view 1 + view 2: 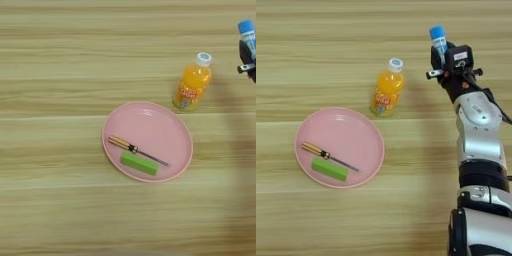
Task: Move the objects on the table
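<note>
Next, my right gripper lets go of the blue tube on the table [209, 105] next to the base of the orange-drink bottle.
My right gripper [442, 54] is at the far right of the table [381, 210], shut on a blue tube [438, 37] whose blue top sticks out above the black fingers. The left eye view catches the tube [246, 30] and gripper [248, 59] only at its right edge. The tube is held up off the table. Left of the gripper, an orange-drink bottle [387, 88] with a white cap stands upright on the wood. On the pink plate [356, 135] lie a green block [329, 169] and, just behind it, a yellow-handled screwdriver [326, 155].
The silver forearm [479, 135] runs from the bottom right corner up to the gripper. The bottle stands just behind the plate's far right rim.
</note>
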You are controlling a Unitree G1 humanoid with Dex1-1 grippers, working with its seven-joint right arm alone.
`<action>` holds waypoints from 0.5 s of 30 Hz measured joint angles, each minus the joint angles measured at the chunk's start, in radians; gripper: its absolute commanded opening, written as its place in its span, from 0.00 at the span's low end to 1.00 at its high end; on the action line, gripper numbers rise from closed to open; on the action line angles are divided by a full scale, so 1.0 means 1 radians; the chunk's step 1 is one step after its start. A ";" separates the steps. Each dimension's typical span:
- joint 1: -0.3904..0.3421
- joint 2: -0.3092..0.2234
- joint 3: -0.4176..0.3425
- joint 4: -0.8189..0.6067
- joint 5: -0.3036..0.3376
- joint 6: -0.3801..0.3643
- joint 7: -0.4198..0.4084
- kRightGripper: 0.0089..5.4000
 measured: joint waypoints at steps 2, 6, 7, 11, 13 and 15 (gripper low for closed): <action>-0.006 -0.008 0.005 0.035 -0.012 -0.001 -0.003 0.26; -0.012 -0.012 0.028 0.091 -0.016 0.007 0.004 0.26; -0.013 -0.011 0.032 0.100 -0.016 0.013 0.010 0.26; -0.013 -0.011 0.047 0.120 -0.014 0.019 0.035 0.26; -0.013 -0.011 0.053 0.130 -0.014 0.020 0.049 0.26; -0.013 -0.011 0.065 0.139 -0.014 0.022 0.060 0.26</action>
